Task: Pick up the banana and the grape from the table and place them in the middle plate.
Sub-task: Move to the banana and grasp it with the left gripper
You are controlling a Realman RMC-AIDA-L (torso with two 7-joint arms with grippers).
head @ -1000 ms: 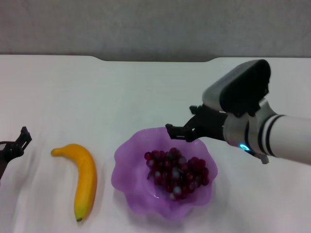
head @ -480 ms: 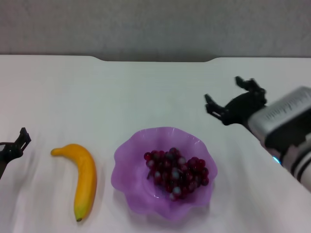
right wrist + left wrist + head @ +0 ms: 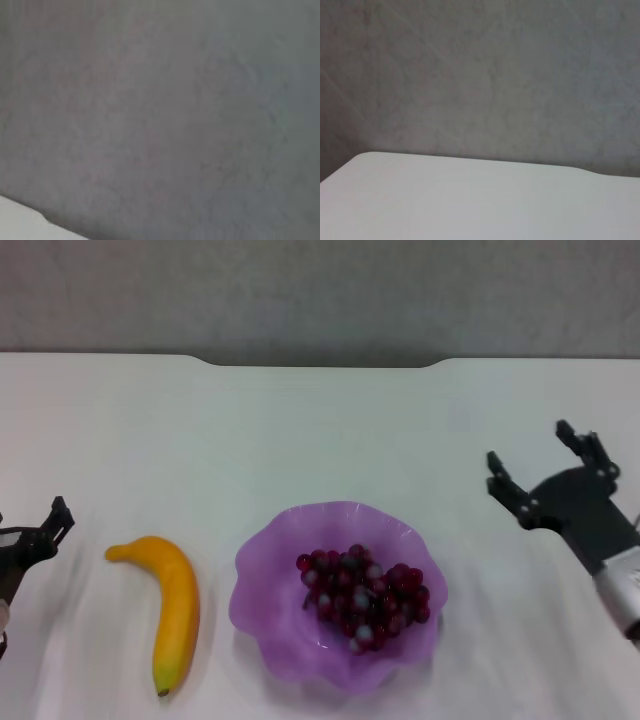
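Observation:
The robot's left gripper needs to next move to the banana's middle (image 3: 180,600), between its stem and its green end, and close there.
The banana (image 3: 170,602) lies on the white table (image 3: 300,430), left of the purple scalloped middle plate (image 3: 262,552). The bunch of dark red grapes (image 3: 362,596) lies inside the plate. My right gripper (image 3: 530,450) is open and empty, right of the plate and well apart from it. My left gripper (image 3: 45,530) is at the far left edge of the head view, left of the banana and not touching it. Neither wrist view shows the fruit or the plate.
The table's notched far edge (image 3: 320,363) meets a grey wall. The left wrist view shows bare tabletop (image 3: 470,200) below that wall. The right wrist view shows mostly wall.
My right arm has pulled back from above the plate's far rim to the right, empty. The grapes stay in the plate. The left gripper has shifted slightly.

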